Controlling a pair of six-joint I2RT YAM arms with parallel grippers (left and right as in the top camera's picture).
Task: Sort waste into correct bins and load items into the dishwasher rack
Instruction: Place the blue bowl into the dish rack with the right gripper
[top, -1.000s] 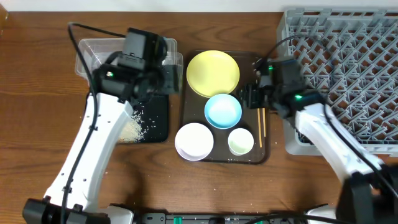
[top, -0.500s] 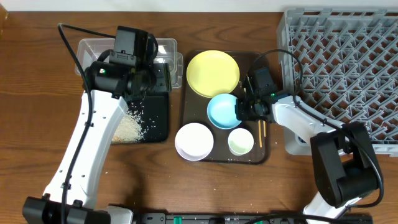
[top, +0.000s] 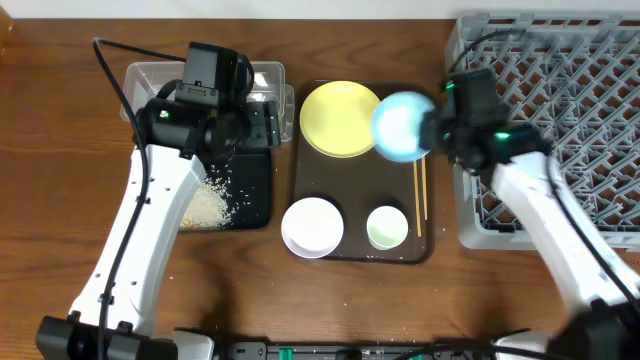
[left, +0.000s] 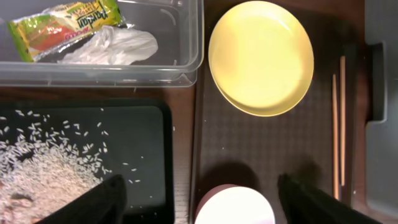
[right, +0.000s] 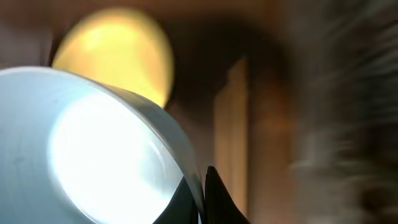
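Observation:
Next, my right gripper releases the light blue bowl, now hanging tilted between plate and rack, in the grey dishwasher rack's back corner (top: 498, 60), next to the side of the serving tray.
My right gripper (top: 432, 130) is shut on the rim of the light blue bowl (top: 400, 127), which hangs tilted in the air between the yellow plate (top: 342, 118) and the grey dishwasher rack (top: 560, 110). In the right wrist view the bowl (right: 93, 143) fills the left side, its rim pinched at the jaws (right: 202, 186). My left gripper (left: 200, 183) stands open above the black tray's edge, holding nothing. The snack wrapper (left: 65, 25) and white paper (left: 112, 46) lie in the clear tub (left: 193, 37). Rice (left: 43, 168) lies on the black tray (left: 143, 130).
A dark brown serving tray (top: 355, 185) carries the plate, the white bowl (top: 313, 226), a small white cup (top: 387, 227) and two chopsticks (top: 420, 195) along its right side. The rack's left wall stands just right of that tray. The rice lies toward the black tray's left edge.
The right gripper shut on the blue bowl and lifted it up and to the right, off the brown tray toward the rack. The left gripper's jaws opened wider; that arm barely moved.

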